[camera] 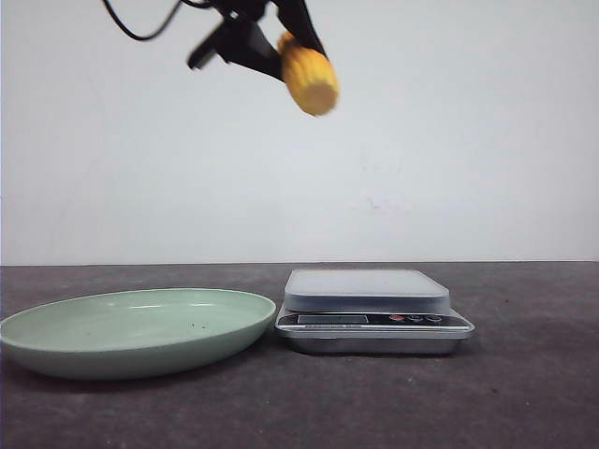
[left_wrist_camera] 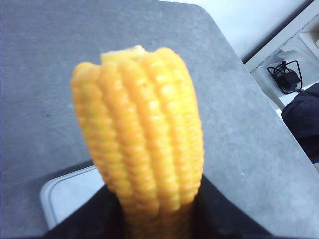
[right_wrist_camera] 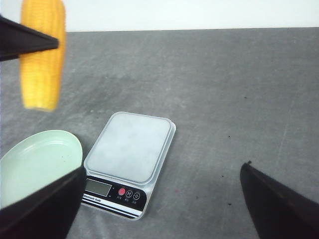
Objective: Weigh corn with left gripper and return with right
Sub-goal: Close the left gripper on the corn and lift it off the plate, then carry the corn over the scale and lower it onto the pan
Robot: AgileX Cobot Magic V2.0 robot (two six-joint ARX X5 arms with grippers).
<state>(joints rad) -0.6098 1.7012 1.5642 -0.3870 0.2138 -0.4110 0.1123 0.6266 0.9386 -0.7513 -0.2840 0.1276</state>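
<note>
My left gripper is going to release the corn on the scale's bare platform [camera: 362, 279], just behind the display panel.
The corn [camera: 309, 79], a stubby yellow cob with ribbed kernel rows, hangs high above the table, roughly over the left edge of the scale [camera: 374, 304]. My left gripper [camera: 279, 42] is shut on its upper end, and the cob tilts down to the right. In the left wrist view the corn [left_wrist_camera: 144, 134] fills the middle, held between the black fingers [left_wrist_camera: 89, 221]. From the right wrist view, the corn [right_wrist_camera: 42, 64] hangs above the scale [right_wrist_camera: 130, 149]. My right gripper [right_wrist_camera: 163, 172] stands open and holds nothing, above the table beside the scale.
A pale green plate [camera: 131, 332] lies to the left of the scale and holds nothing. The scale's platform is bare. The table's edge [left_wrist_camera: 234, 55] and a black cable bundle [left_wrist_camera: 285, 75] beyond it show in the left wrist view.
</note>
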